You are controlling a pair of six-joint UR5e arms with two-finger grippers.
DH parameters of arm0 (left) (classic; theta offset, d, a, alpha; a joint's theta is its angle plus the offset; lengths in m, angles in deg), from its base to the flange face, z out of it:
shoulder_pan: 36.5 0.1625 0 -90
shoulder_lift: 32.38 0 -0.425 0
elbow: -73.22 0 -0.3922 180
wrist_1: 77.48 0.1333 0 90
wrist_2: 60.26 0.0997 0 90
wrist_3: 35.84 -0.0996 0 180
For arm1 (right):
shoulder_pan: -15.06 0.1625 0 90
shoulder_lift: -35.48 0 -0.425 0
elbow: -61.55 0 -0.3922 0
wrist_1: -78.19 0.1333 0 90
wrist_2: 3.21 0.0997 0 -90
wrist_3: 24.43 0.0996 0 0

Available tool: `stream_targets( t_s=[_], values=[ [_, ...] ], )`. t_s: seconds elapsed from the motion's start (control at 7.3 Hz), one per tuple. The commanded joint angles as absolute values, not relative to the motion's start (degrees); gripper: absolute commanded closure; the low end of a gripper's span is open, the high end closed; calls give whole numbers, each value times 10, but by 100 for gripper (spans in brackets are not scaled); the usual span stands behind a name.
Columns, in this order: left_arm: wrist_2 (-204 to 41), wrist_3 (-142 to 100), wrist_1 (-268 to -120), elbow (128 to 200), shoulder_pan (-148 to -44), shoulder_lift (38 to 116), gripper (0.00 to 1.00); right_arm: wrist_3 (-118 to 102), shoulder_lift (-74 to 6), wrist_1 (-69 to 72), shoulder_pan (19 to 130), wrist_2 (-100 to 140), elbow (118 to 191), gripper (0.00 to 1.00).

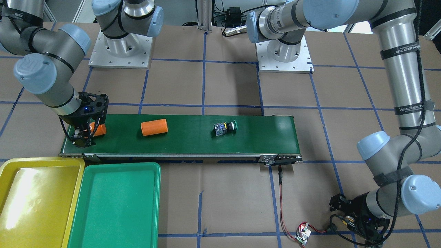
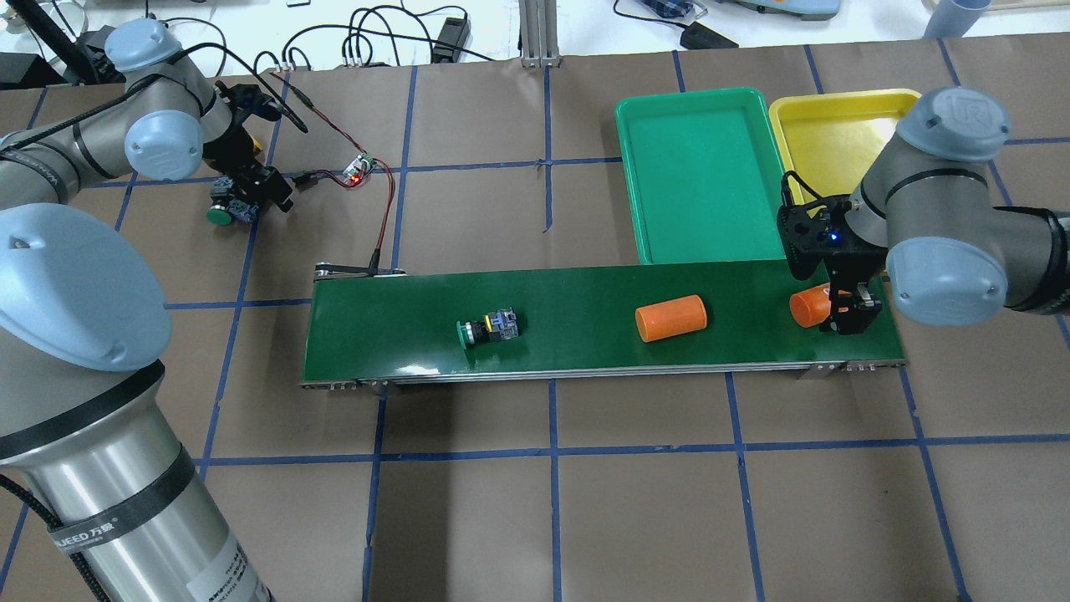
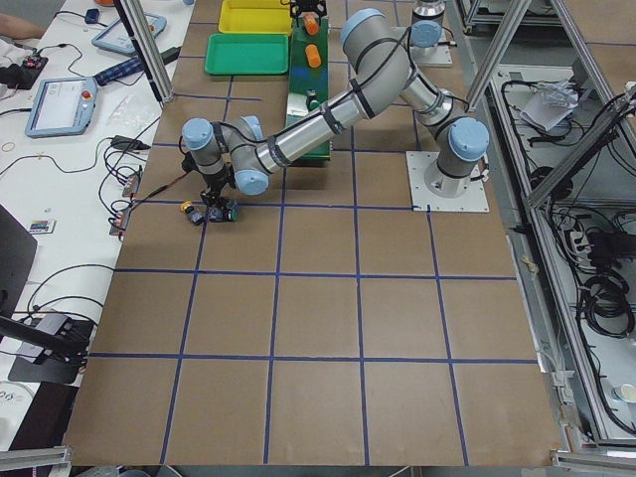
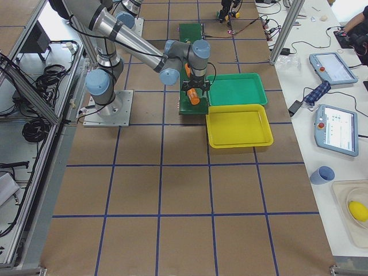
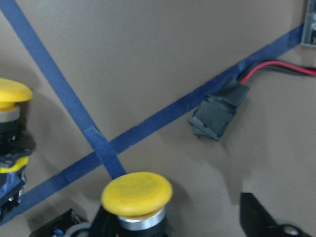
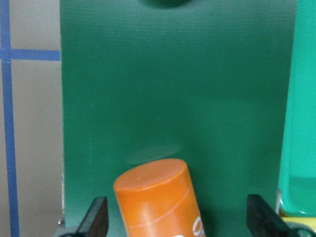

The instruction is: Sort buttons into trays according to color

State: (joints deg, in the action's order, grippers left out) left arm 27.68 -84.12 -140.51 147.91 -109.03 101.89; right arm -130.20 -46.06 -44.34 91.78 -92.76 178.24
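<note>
My left gripper will let go of the yellow button on the dark-green conveyor belt's bare end [image 1: 262,138], near the cable.
A green-capped button [image 1: 225,127] lies on its side mid-belt, also in the overhead view [image 2: 487,328]. My left gripper [image 2: 244,194] is off the belt at the table's front right, open, its fingers either side of a yellow button [image 5: 137,193] lying on its side, without gripping it. A second yellow button [image 5: 9,98] lies beside it, and a green button [image 2: 221,214] lies close by. My right gripper [image 1: 82,136] is open at the belt's end, straddling an orange cylinder [image 6: 158,197]. The yellow tray [image 1: 34,196] and green tray [image 1: 117,203] sit side by side and hold no buttons.
The dark-green conveyor belt [image 2: 585,293] carries a second orange cylinder [image 2: 670,318] between the button and my right gripper. A small circuit board [image 2: 359,170] with red wires lies near my left gripper, its cable running to the belt's end.
</note>
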Motion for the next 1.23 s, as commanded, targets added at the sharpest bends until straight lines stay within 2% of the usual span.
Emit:
stream_targets(
  t_s=[0.0, 0.27, 0.69, 0.96, 1.1],
  values=[
    [279, -856, -1406, 1482, -1087, 1010, 100, -1301, -461, -443, 918, -927, 1783, 0],
    [282, -895, -1408, 1477, -1089, 991, 100, -1301, -461, -443, 918, -929, 1780, 0],
    [252, -956, -1641, 1495, -1112, 847, 100, -1301, -461, -443, 918, -929, 1781, 0],
    [258, -1003, -1648, 1624, -1190, 761, 100, -1301, -461, -443, 918, -929, 1782, 0],
    [262, -1032, -1598, 1694, -1228, 725, 100, -1301, -461, -443, 918, -929, 1782, 0]
  ],
)
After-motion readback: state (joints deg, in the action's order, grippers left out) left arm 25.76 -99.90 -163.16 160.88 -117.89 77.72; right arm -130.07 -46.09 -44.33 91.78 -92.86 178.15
